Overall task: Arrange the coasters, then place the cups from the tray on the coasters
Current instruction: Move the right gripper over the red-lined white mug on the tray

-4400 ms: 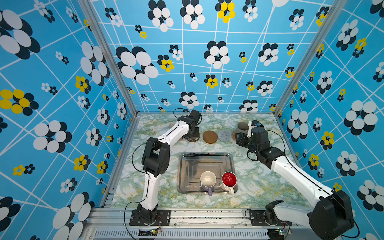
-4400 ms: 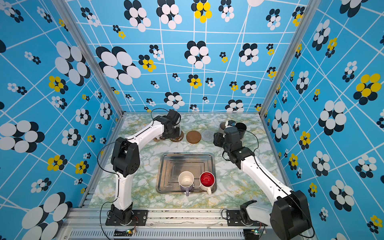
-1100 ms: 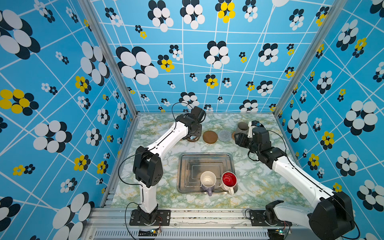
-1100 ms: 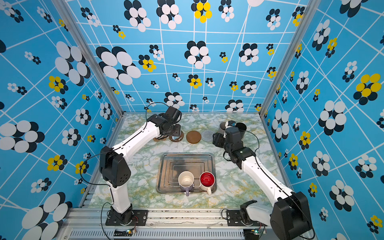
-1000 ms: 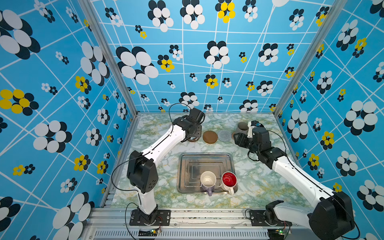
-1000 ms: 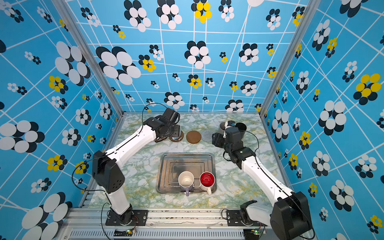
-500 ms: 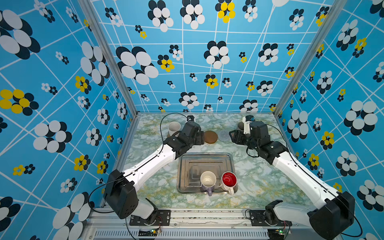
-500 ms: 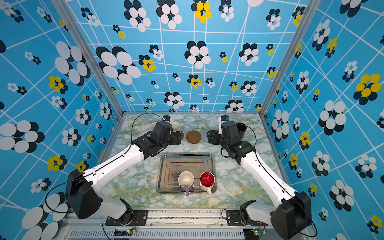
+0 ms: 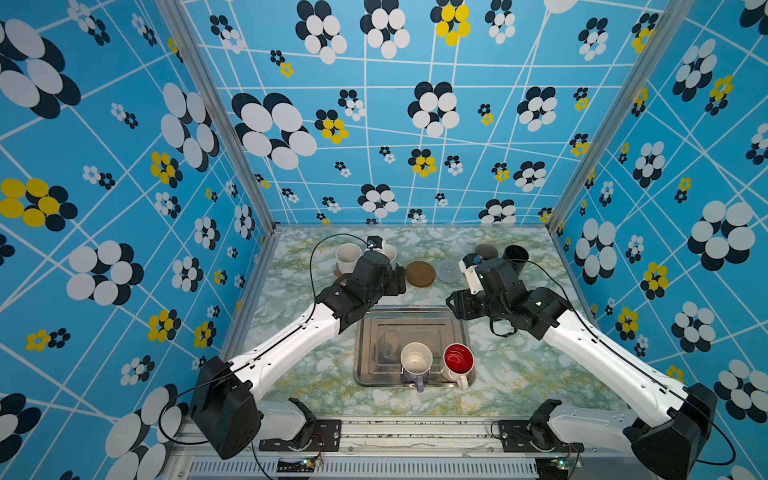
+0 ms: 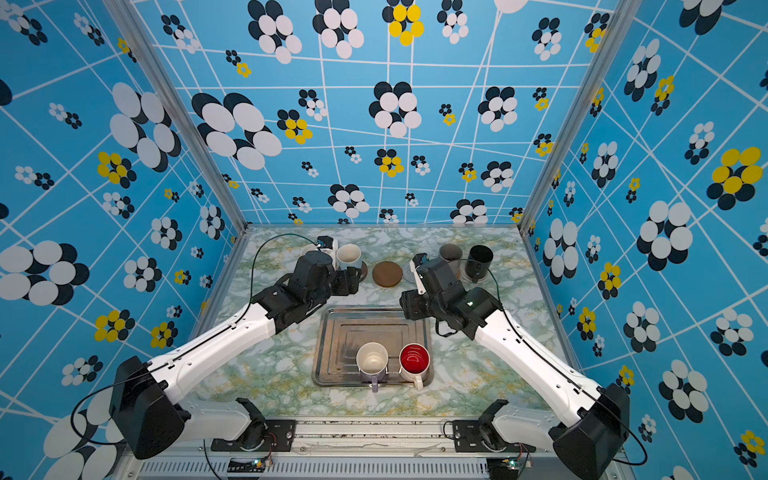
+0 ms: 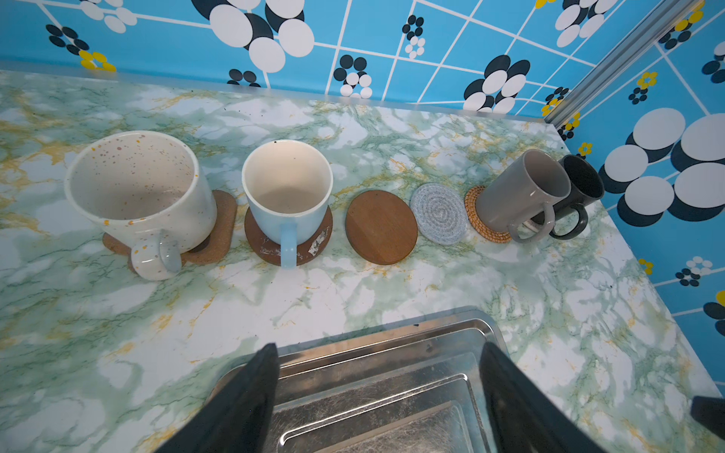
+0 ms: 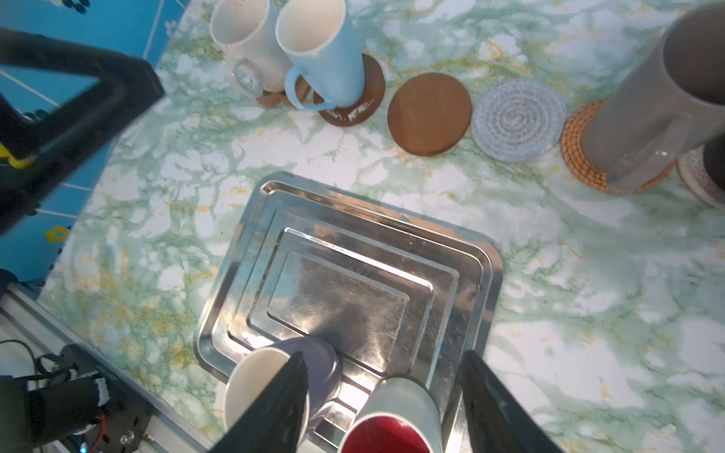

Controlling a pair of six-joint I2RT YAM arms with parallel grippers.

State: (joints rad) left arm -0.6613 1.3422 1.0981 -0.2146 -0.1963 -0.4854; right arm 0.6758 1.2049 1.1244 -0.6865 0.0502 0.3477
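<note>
My right gripper goes next to close on the red-inside cup's handle (image 9: pixel 462 383), on the tray beside the lilac cup.
Along the back stand a cream cup (image 11: pixel 137 188) on the paw coaster (image 11: pixel 225 219) and a light blue cup (image 11: pixel 288 188) on a brown disc (image 11: pixel 314 243). Beside them lie a bare brown disc (image 9: pixel 420 273) and a bare grey woven coaster (image 9: pixel 449 271). Further right stand a grey cup (image 11: pixel 518 192) on the rattan coaster (image 11: pixel 476 211) and a black cup (image 9: pixel 515 255). The tray (image 9: pixel 409 328) holds the lilac cup (image 9: pixel 415 361) and the red-inside cup (image 9: pixel 457 361). My left gripper (image 9: pixel 397 282) hangs open over the tray's far left corner. My right gripper (image 9: pixel 457 307) hangs open over its far right corner.
Blue flowered walls close in the marble table on three sides. A pale round mat (image 12: pixel 698 176) shows under the black cup. The left arm's black links (image 12: pixel 59 117) reach in at the table's left, near the cream cup.
Both grippers have drawn back from the back row of coasters toward the tray. The left jaws have spread wider, and the light blue cup stands free on its disc.
</note>
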